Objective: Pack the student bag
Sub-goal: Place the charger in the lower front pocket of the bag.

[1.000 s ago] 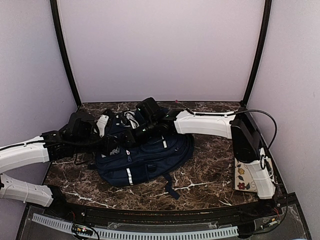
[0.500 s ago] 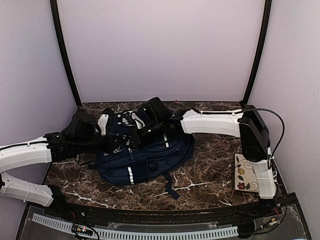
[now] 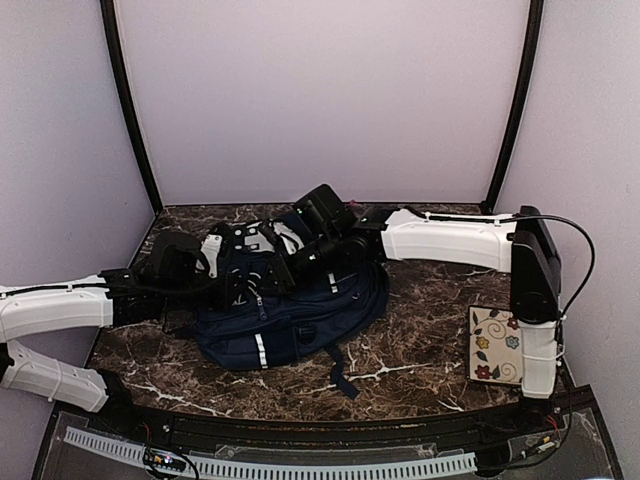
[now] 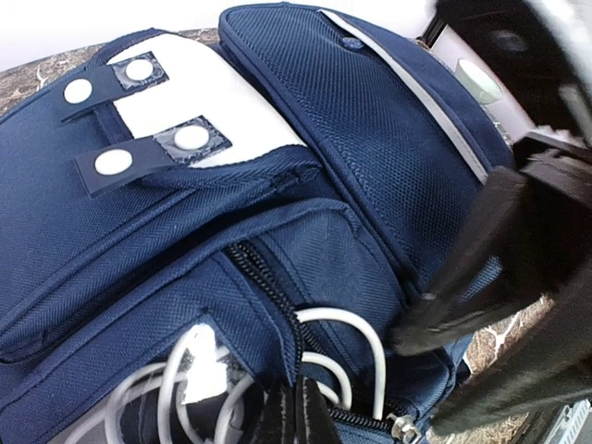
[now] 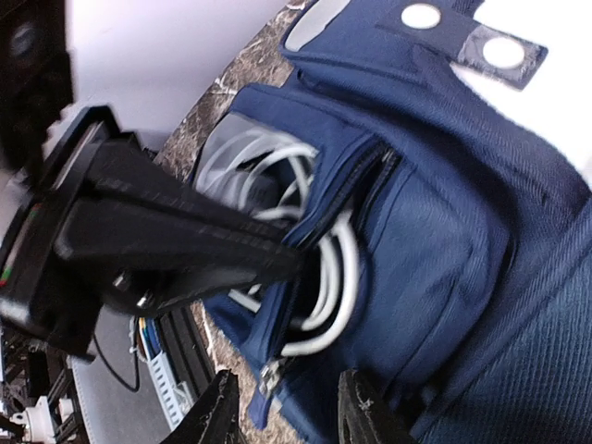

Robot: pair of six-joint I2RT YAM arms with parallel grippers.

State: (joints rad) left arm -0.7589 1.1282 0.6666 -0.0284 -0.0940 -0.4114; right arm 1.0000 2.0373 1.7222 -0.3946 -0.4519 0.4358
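Observation:
My left gripper is facing loops of white cable that bulge through the pocket's opening, so it should take the zippered edge farther up [image 4: 276, 298] and get the loops inside before zipping.
The student bag [image 3: 300, 315], navy with white stripes, lies flat mid-table. Its front pocket gapes open and holds a coiled white cable [image 4: 347, 365] [image 5: 326, 277]. My left gripper [image 3: 240, 272] [image 4: 296, 416] is shut on the pocket's zippered edge and holds it up. In the right wrist view the left gripper [image 5: 176, 242] shows as a dark bar pinching that edge. My right gripper [image 3: 292, 262] [image 5: 289, 412] hovers open just outside the pocket with nothing between its fingers. The zip pull [image 5: 270, 375] hangs between them. The pale grey patch [image 4: 217, 106] with snaps lies further up the bag.
A flowered cream card or booklet [image 3: 495, 345] lies on the marble table [image 3: 420, 330] at the right, beside my right arm's base. Purple walls close in on three sides. A dark strap [image 3: 340, 375] trails off the bag toward the front.
My right gripper has opened and drawn back to the right, out of the pocket. The cable stays inside. My left gripper keeps its hold on the pocket edge and has shifted slightly right.

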